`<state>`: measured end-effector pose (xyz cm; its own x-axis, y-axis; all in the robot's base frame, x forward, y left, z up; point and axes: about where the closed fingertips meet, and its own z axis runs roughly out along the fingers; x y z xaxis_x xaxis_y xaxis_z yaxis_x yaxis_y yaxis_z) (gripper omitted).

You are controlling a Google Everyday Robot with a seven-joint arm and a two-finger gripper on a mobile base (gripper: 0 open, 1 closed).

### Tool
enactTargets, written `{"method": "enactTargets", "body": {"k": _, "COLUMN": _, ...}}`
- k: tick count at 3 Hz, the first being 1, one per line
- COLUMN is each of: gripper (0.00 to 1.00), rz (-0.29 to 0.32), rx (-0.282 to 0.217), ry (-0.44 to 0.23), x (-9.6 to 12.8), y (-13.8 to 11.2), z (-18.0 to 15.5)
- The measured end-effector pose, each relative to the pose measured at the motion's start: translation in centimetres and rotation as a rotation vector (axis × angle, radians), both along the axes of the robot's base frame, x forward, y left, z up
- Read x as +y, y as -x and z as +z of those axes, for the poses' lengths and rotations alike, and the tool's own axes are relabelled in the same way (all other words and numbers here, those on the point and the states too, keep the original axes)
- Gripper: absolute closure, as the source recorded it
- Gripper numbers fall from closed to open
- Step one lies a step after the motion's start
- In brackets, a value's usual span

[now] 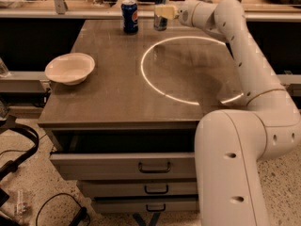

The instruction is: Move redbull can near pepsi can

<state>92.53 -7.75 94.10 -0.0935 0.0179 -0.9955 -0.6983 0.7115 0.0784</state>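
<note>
The redbull can will go on the table [150, 36] from my gripper, close beside the pepsi can, by the bright ring's edge.
The pepsi can [129, 16], dark blue with a round logo, stands upright at the far edge of the table [113, 102]. The redbull can [161, 24], slim and silver-blue, is upright a short way to the right of it, at or just above the tabletop. My gripper [162, 12] reaches in from the right at the end of the white arm [244, 65]. Its pale fingers [165, 11] are closed around the middle of the redbull can. A small gap separates the two cans.
A white bowl [69, 68] sits at the table's left edge. A bright ring of light [143, 74] lies on the right half of the tabletop. Drawers [141, 166] are below the table, the top one slightly open. Cables [19, 145] lie on the floor at left.
</note>
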Motion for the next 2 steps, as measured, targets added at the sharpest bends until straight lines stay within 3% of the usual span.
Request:
{"method": "enactTargets", "body": {"k": 1, "gripper": 1.0, "rz": 0.002, "rx": 0.025, "ry": -0.052, "x": 1.7, "y": -0.7, "z": -1.2}}
{"method": "enactTargets", "body": {"k": 2, "gripper": 1.0, "rz": -0.008, "rx": 0.03, "ry": -0.038, "x": 3.4, "y": -1.4, "z": -2.7}}
